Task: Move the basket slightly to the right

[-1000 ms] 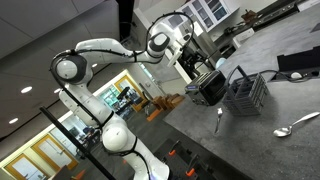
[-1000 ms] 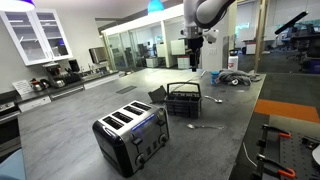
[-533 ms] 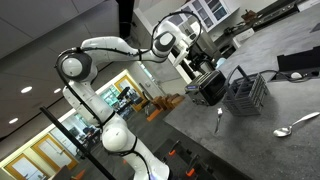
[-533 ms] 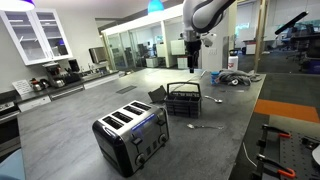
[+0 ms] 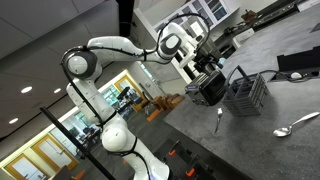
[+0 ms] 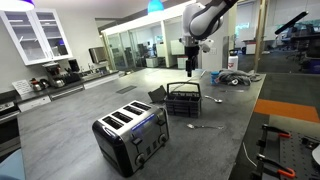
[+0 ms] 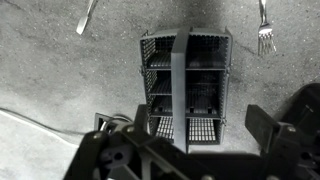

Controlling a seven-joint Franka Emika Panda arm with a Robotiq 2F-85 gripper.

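Note:
My gripper is to move next. It should go down to the handle bar point(image 5: 234, 73) point(image 7: 180, 130) across the top of the basket and close there.
The basket point(image 7: 185, 85) is a dark grey wire basket with a flat handle bar across its top, standing upright on the grey counter. It shows in both exterior views point(image 6: 183, 99) point(image 5: 248, 92). My gripper point(image 7: 190, 130) hangs straight above it with clear air between. The jaws stand wide open and empty. One finger point(image 7: 262, 122) shows to the right of the basket's near end, the other to its left. In both exterior views the gripper point(image 6: 190, 66) point(image 5: 206, 68) points down over the basket.
A black toaster point(image 6: 132, 135) point(image 5: 207, 90) stands on the counter beside the basket. A fork point(image 7: 265, 30) and a spoon point(image 7: 88, 15) lie near the basket. A thin cable point(image 7: 40, 125) runs along the counter at the left.
The arm has come down a little, bringing the open gripper closer above the basket. The basket has not moved.

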